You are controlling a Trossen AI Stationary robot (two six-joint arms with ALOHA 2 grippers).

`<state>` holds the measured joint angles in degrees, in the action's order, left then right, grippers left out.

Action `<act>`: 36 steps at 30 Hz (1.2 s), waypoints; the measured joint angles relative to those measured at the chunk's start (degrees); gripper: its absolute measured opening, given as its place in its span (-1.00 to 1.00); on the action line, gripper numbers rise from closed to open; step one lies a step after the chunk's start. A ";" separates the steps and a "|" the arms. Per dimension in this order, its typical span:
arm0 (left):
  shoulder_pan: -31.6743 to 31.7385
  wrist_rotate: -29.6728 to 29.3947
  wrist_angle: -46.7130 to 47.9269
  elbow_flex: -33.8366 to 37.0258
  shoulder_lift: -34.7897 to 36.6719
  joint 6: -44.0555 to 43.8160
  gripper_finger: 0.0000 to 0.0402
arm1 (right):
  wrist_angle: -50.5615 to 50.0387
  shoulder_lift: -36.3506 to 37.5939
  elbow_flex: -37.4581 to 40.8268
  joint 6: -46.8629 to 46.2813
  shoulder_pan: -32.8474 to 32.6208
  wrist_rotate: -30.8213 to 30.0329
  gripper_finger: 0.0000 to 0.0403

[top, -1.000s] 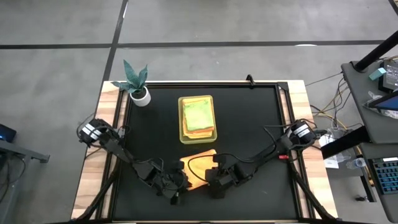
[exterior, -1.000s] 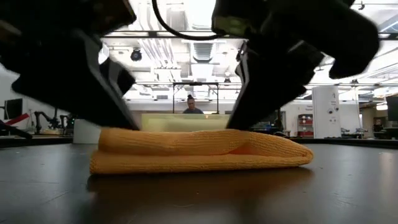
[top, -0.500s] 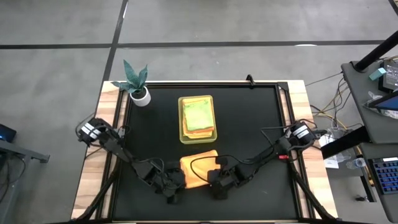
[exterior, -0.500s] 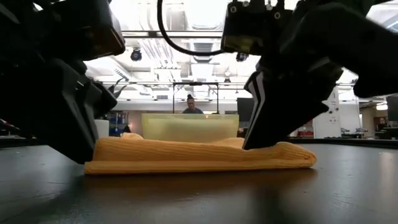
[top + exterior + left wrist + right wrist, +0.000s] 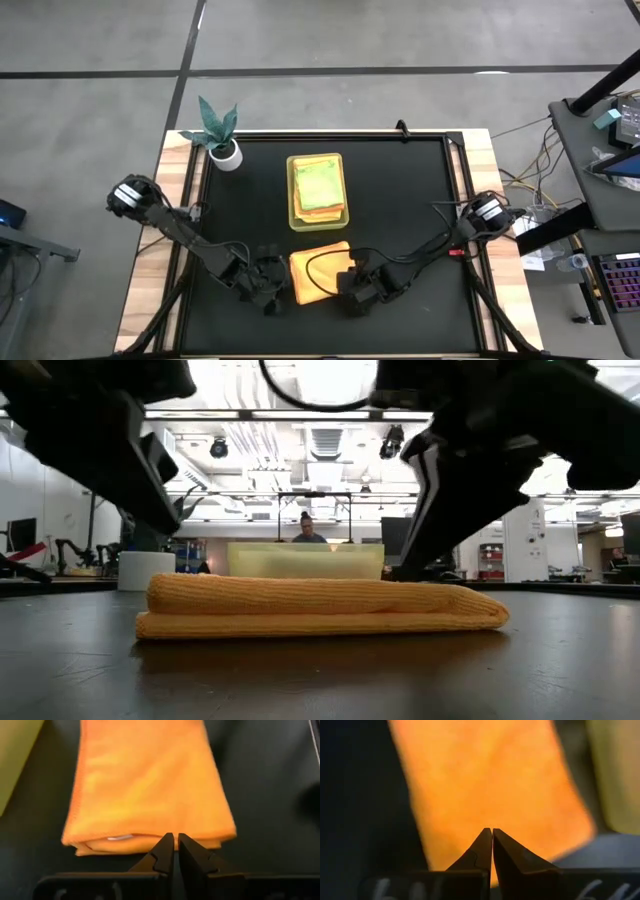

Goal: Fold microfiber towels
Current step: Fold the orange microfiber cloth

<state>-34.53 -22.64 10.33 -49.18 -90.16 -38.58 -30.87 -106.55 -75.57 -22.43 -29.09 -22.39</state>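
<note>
Next, my left gripper opens and pinches the towel's corner [image 5: 71,842] beside the tray, because the orange towel's lower layer peeks out past the towel's top edge by the white tag.
A folded orange microfiber towel [image 5: 318,272] lies flat on the black mat near the table's near edge; it also shows in the low view [image 5: 320,605]. My left gripper [image 5: 175,839] is shut, raised just off the towel's left end [image 5: 150,600]. My right gripper [image 5: 492,832] is shut, over the towel's right part [image 5: 340,280]. Other folded towels, a light green one [image 5: 320,185] on top, lie stacked in the yellow-green tray [image 5: 293,195] at mid-table. My right gripper's shut fingers [image 5: 402,568] point down at the top of the towel's right part [image 5: 490,795]. I cannot tell whether they touch it. The towel lies flat on the mat.
A small potted plant [image 5: 222,135] stands at the far left corner. The mat's raised frame [image 5: 460,200] runs along the table's sides. A person [image 5: 306,530] shows far behind the table in the low view.
My left gripper has gone from the towel's top down past its left end, then up and toward the table's left edge, clear of it. My right gripper has stayed over the right part. The towel's bumpy top layer has flattened, and the towel now lies level.
</note>
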 joint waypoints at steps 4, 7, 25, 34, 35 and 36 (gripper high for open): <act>1.83 -0.12 -0.19 0.10 0.27 -1.06 -0.94 | -4.50 2.62 1.21 -0.01 -0.76 -5.88 -0.96; 3.83 -0.10 -0.20 0.10 0.30 -4.11 -0.89 | -5.35 5.43 3.00 0.70 -1.09 -10.17 -0.96; 10.85 4.16 8.20 -0.07 -0.53 -33.12 -0.30 | 35.90 36.49 33.70 26.48 2.28 -12.12 -0.96; 11.82 4.26 7.73 -0.38 -0.69 -34.78 -0.40 | 35.66 49.35 38.20 32.07 2.50 -10.56 -0.96; 11.81 4.33 7.70 -0.38 -0.88 -35.11 -0.42 | 35.37 50.40 38.31 32.67 2.51 -10.57 -0.96; 11.81 4.42 7.70 -0.34 -0.99 -35.59 -0.43 | 35.44 51.45 38.34 33.15 2.51 -10.57 -0.96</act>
<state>-22.72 -18.22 18.03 -49.53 -91.15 -74.17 4.57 -55.10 -37.23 10.72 -26.58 -32.96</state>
